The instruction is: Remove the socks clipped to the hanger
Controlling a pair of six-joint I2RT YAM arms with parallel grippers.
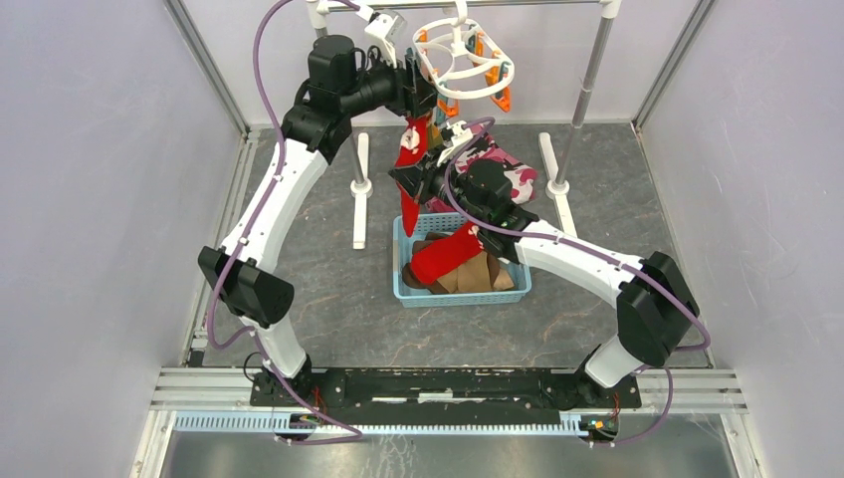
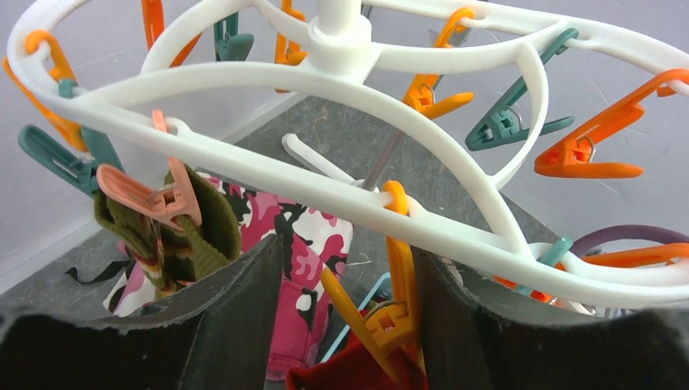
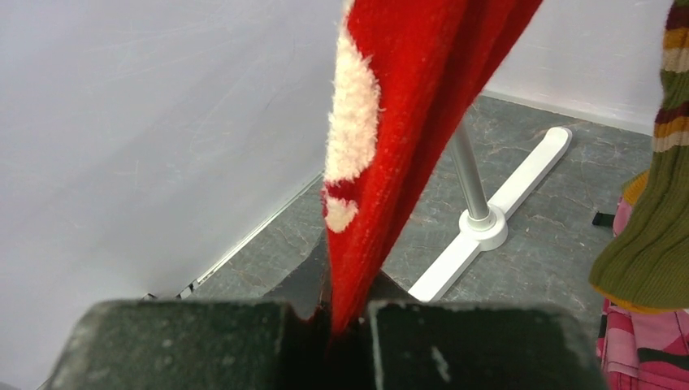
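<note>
I will let go of the red sock, still hanging below the orange clip, with my right gripper on the brown socks in the blue basket (image 1: 480, 266), against the other red sock.
The white hanger (image 1: 460, 58) hangs from the rail at the back; it fills the top of the left wrist view (image 2: 341, 77). An orange clip (image 2: 400, 313) holds a red sock (image 1: 410, 149) below it. My left gripper (image 1: 418, 95) is open, its fingers (image 2: 227, 325) on either side of that clip, midway point (image 2: 349, 317). My right gripper (image 1: 410, 181) is shut on the red sock (image 3: 398, 162) lower down, seen in its own view (image 3: 345, 313). An olive striped sock (image 2: 203, 236) hangs from a pink clip (image 2: 154, 199) and also shows in the right wrist view (image 3: 658, 203).
A blue basket (image 1: 402, 269) under the hanger holds another red sock (image 1: 443, 254) and brown socks (image 1: 480, 277). A pink camouflage bag lies on the floor behind my right gripper. The rail stand's white feet (image 1: 361, 189) and post (image 3: 470, 175) stand on the grey floor.
</note>
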